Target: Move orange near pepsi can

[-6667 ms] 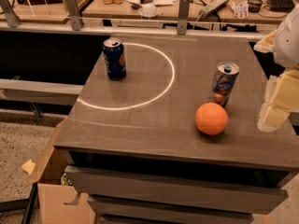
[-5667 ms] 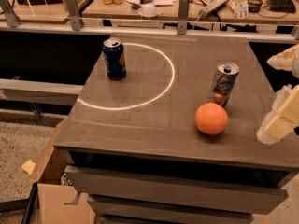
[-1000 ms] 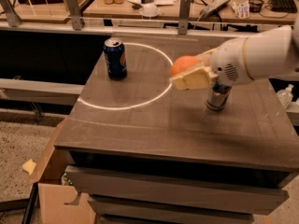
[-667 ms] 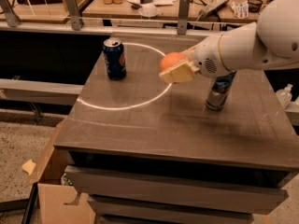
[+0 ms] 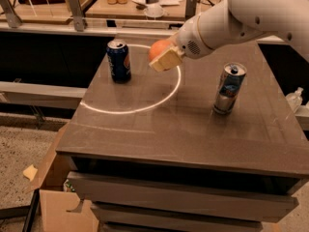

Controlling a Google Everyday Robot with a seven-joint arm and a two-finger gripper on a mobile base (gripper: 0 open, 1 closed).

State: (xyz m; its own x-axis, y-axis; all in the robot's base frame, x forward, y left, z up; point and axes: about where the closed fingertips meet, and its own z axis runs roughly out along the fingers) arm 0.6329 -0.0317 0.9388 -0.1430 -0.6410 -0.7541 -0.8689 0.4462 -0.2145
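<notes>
The orange, which is held above the table now, will be released by my gripper on the dark table (image 5: 132, 74) close beside the pepsi can, toward the silver can.
The pepsi can (image 5: 119, 60), dark blue with a silver top, stands upright at the back left of the dark table (image 5: 193, 129). My gripper (image 5: 163, 58) is shut on the orange (image 5: 158, 48) and holds it above the table, a short way right of the pepsi can and not touching it. The cream fingers (image 5: 166, 60) cover the lower right part of the orange. The white arm reaches in from the upper right.
A taller slim silver can (image 5: 229, 88) with blue and red print stands at the right of the table. A ring of light (image 5: 140, 93) lies on the tabletop. A cluttered bench is behind, and a cardboard box (image 5: 58, 209) is on the floor lower left.
My gripper took hold of the orange at the right of the table, lifted it and carried it left toward the pepsi can. The two cans have not moved.
</notes>
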